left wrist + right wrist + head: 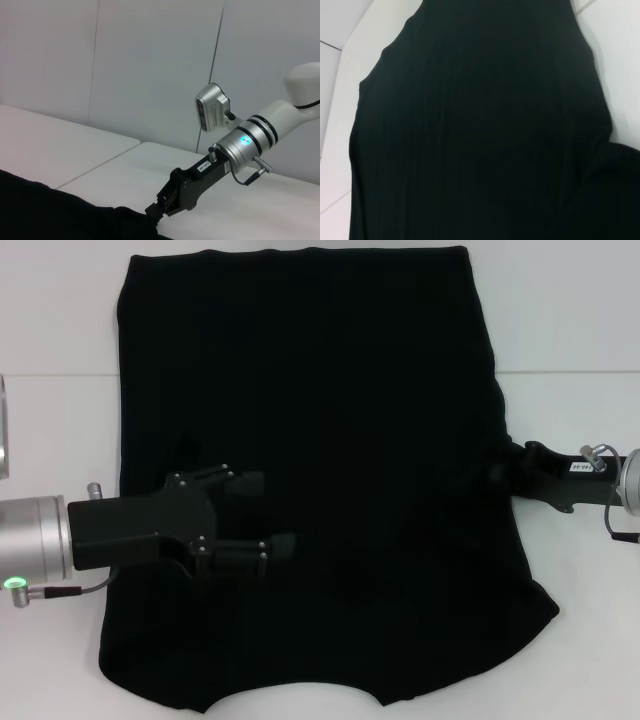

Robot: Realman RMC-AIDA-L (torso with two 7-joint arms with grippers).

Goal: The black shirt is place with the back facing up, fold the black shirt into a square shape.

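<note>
The fabric is bunching at the black shirt's side edge under my right gripper. I need to back off, turn, grab the bunch again and bring it over the shirt [470, 440].
The black shirt [330, 390] lies spread flat on the white table [570, 320], with its curved neckline at the near edge. My left gripper [265, 512] reaches in from the left over the shirt's near-left part, open, nothing between its fingers. My right gripper [505, 472] comes in from the right and meets the shirt's right edge, where the fabric bunches a little. In the left wrist view the right gripper [156, 210] has its tips closed together on the right edge of the black shirt [50, 215]. The right wrist view shows the black shirt [470, 125] with white table on both sides.
White table [100, 160] surface shows on both sides of the shirt and beyond its far hem. A seam between table panels [570, 372] runs across behind the arms. A pale wall stands behind the table in the left wrist view.
</note>
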